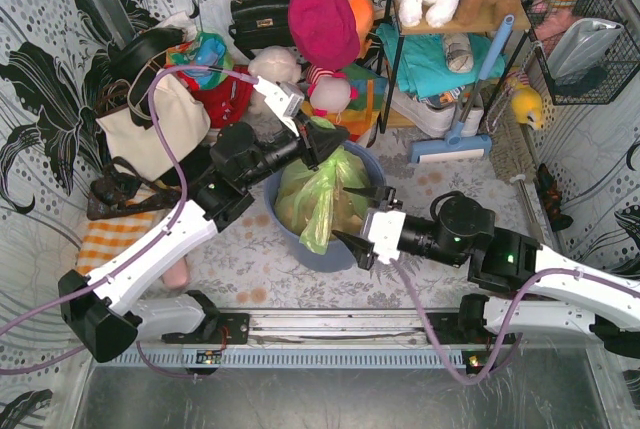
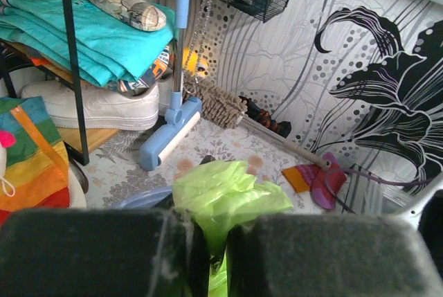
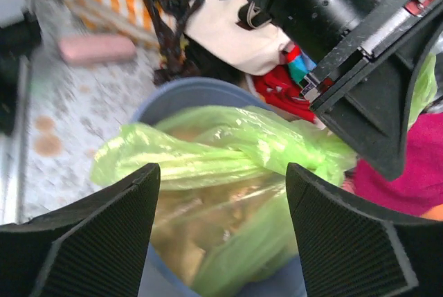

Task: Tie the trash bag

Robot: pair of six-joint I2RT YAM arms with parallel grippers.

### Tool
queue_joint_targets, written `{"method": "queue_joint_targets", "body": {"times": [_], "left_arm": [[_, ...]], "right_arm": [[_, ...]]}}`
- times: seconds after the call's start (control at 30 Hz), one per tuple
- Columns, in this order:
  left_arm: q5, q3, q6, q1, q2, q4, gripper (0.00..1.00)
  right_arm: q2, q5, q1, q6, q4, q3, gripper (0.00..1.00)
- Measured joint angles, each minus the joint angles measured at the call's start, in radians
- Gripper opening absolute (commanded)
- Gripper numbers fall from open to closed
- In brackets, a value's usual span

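Note:
My right gripper needs to next close on the loose end [image 1: 318, 230] [image 3: 154, 156] of the lime-green trash bag, which hangs toward the bin's near rim.
The lime-green trash bag [image 1: 318, 194] sits in the round blue-grey bin [image 1: 290, 234] at the middle of the floor, tan waste showing through. My left gripper [image 1: 325, 139] is above the bin's far rim and is shut on a bunched flap of the bag [image 2: 228, 196], which sticks out beyond its fingers [image 2: 104, 255]. My right gripper [image 1: 365, 217] is open at the bin's right side, empty, facing the bag [image 3: 228, 165]. In the right wrist view its fingers [image 3: 90, 241] stand wide apart on either side of the bag.
A cream tote bag [image 1: 150, 124], black handbag [image 1: 262, 14] and soft toys [image 1: 325, 24] crowd the back left. A shelf with teal cloth [image 1: 430, 59] and a blue mop [image 1: 455, 134] stand back right. A wire basket [image 1: 590, 44] hangs at right.

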Motion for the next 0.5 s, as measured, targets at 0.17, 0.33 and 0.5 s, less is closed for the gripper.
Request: {"method": "queue_joint_targets", "body": {"times": [0.17, 0.33, 0.5], "left_arm": [[0.04, 0.003, -0.001, 0.0, -0.011, -0.021, 0.07], [0.074, 0.019, -0.006, 0.0, -0.029, -0.042, 0.06], [0.106, 0.037, -0.019, 0.0, -0.035, -0.044, 0.06]], "right_arm": [[0.017, 0.005, 0.0, -0.272, -0.048, -0.01, 0.74], [0.018, 0.019, 0.0, -0.445, -0.016, -0.092, 0.74], [0.034, 0.022, 0.0, -0.564, 0.058, -0.136, 0.73]]}}
